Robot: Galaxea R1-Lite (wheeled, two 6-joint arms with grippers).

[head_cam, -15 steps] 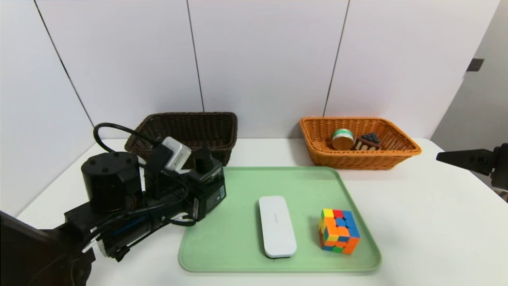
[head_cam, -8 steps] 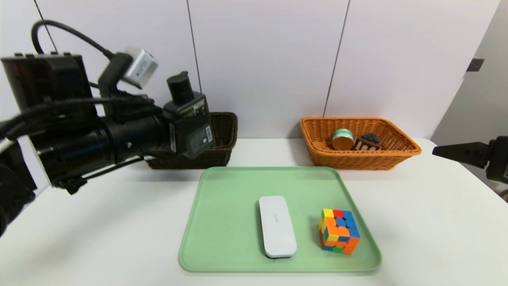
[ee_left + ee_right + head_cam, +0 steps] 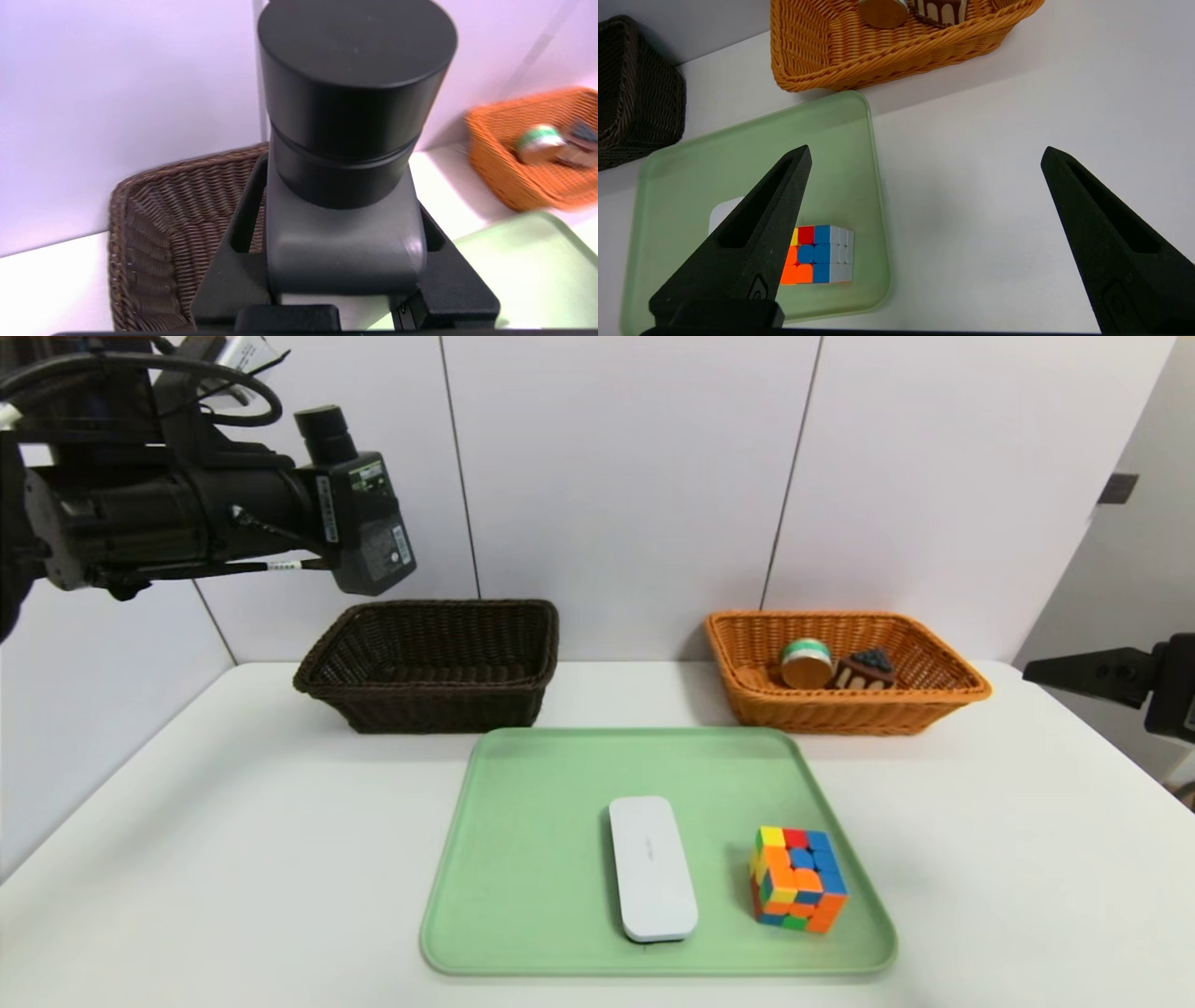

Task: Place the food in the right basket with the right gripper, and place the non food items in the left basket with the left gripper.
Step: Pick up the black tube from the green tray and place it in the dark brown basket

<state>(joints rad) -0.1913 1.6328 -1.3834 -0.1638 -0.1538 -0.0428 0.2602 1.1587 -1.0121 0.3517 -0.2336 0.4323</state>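
Observation:
I should use my left gripper to stand the black bottle in the dark brown basket's end [image 3: 398, 676] [image 3: 193, 266] that is farthest from the orange basket.
My left gripper [image 3: 329, 513] is raised high at the left, shut on a black bottle [image 3: 366, 527] with a round cap. In the left wrist view the bottle [image 3: 345, 140] fills the space between the fingers [image 3: 243, 219], with the dark brown left basket [image 3: 159, 233] below it. That basket [image 3: 429, 658] looks empty. The orange right basket [image 3: 934, 705] holds a round green-rimmed food item [image 3: 805, 663] and a cake slice [image 3: 866, 670]. A white case [image 3: 652, 868] and a colour cube [image 3: 798, 879] lie on the green tray [image 3: 523, 859]. My right gripper [image 3: 924, 151] hangs open over bare table.
The tray sits at the table's front middle, both baskets behind it against the white wall. In the head view the right gripper [image 3: 1074, 674] is at the far right table edge. White table surface [image 3: 233, 821] lies left of the tray.
My left arm has risen from low over the table's left front to high at the upper left, carrying the bottle. The right gripper has barely shifted.

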